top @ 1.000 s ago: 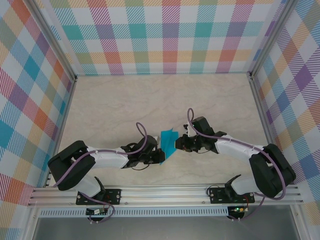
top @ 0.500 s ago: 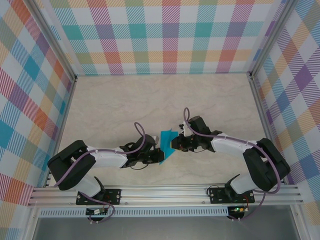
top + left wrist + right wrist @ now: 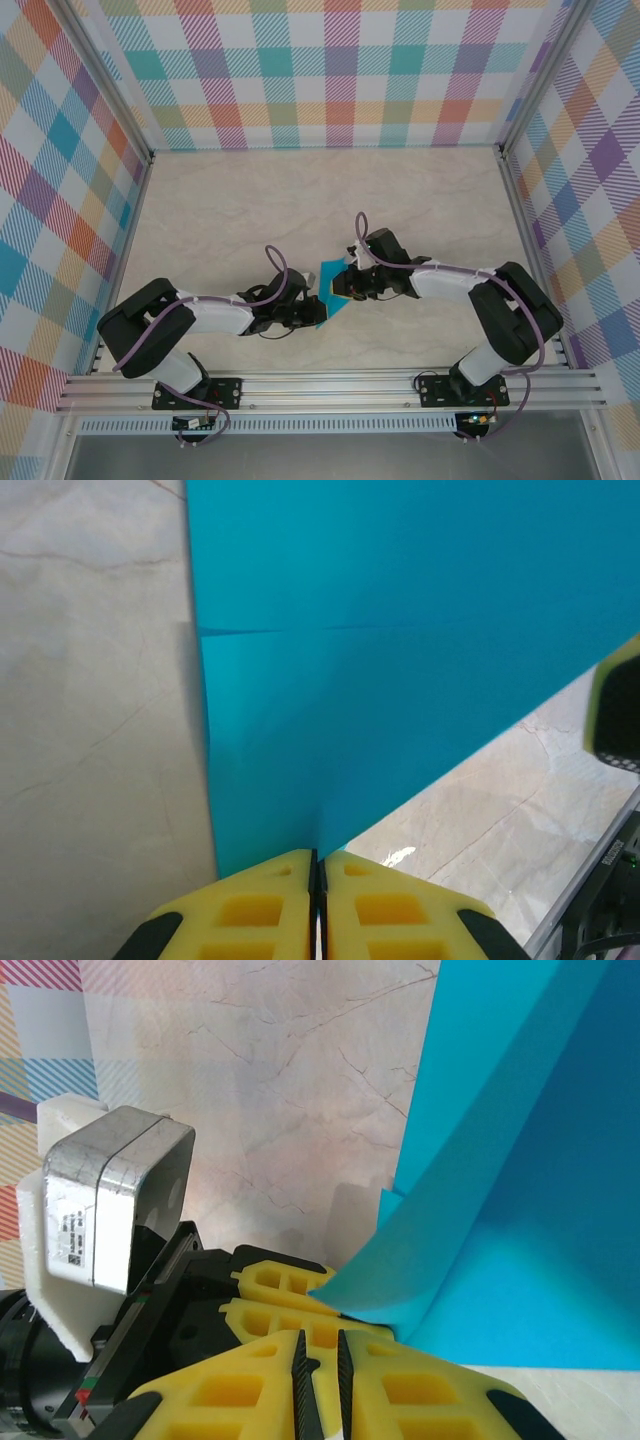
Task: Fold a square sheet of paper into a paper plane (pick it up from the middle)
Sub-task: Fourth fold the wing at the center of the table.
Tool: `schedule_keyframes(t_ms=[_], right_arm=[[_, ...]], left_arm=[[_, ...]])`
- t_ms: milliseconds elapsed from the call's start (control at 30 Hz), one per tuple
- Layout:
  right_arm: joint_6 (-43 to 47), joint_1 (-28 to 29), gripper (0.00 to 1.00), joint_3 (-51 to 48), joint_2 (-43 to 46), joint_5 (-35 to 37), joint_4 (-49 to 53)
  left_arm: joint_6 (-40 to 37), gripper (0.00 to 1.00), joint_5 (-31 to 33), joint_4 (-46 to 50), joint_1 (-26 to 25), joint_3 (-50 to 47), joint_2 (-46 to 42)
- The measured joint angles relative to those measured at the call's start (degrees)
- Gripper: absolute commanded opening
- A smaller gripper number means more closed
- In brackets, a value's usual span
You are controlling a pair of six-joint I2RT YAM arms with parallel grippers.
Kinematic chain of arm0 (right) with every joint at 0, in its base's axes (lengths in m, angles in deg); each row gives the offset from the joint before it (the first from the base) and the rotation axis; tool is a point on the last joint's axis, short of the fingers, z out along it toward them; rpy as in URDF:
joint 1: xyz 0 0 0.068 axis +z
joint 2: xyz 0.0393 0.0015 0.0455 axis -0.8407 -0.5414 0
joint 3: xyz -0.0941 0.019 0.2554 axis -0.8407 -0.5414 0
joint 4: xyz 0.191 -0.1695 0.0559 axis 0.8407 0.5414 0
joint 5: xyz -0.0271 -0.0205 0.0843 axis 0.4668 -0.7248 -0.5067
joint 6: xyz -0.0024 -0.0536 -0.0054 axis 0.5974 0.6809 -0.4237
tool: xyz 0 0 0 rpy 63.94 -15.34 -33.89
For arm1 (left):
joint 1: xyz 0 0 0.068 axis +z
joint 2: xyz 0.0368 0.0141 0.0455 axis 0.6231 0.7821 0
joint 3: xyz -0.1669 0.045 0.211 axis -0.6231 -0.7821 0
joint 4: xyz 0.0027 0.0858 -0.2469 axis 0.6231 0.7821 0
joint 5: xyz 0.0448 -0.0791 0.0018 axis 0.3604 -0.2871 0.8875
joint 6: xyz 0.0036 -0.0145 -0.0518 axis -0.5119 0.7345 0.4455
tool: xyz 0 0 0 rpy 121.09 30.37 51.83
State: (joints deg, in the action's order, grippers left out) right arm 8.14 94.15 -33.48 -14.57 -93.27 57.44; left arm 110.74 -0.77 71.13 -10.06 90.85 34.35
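My left gripper's fingers are under the paper's flap as it curls up over them, so my right gripper should hold the flap steady while my left gripper opens and pinches the paper's narrow end (image 3: 285, 830).
The teal folded sheet of paper (image 3: 329, 273), tapering to a point, stands off the table between my two grippers, bent, with a faint crease across it (image 3: 400, 630). My left gripper (image 3: 317, 858) is shut on the paper's lower edge, its yellow fingers pressed together (image 3: 314, 313). My right gripper (image 3: 318, 1335) sits close against the left one (image 3: 346, 291); its jaws stand a narrow gap apart with nothing visible between them. A curled flap of the paper (image 3: 480, 1210) lies over the right finger's tip. The left gripper's yellow fingers (image 3: 285, 1295) show just beyond it.
Both arms reach in low over the marble-look table (image 3: 250, 200), wrists almost touching at its middle front. Plaid walls (image 3: 330, 70) with metal frame posts close the back and sides. An aluminium rail (image 3: 330, 385) runs along the near edge.
My right gripper has slid left, closing on the left gripper, and the paper between them has bunched up so less of it shows from above. The left arm has barely moved.
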Motion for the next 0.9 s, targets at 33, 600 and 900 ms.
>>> schedule_keyframes(t_ms=[33,600,900], right_arm=[[-0.04,0.11,0.19,0.24,-0.48,-0.13,-0.2],[-1.33,0.33,0.19,4.0,-7.39,0.37,-1.64],[-1.51,0.33,0.19,4.59,-7.8,0.74,-1.75]], left_arm=[[0.02,0.11,-0.07,-0.09,0.15,-0.11,0.0],[-0.83,0.31,-0.85,0.74,0.81,-0.57,-2.12],[-2.27,0.38,2.21,5.11,0.55,-0.44,-4.87]])
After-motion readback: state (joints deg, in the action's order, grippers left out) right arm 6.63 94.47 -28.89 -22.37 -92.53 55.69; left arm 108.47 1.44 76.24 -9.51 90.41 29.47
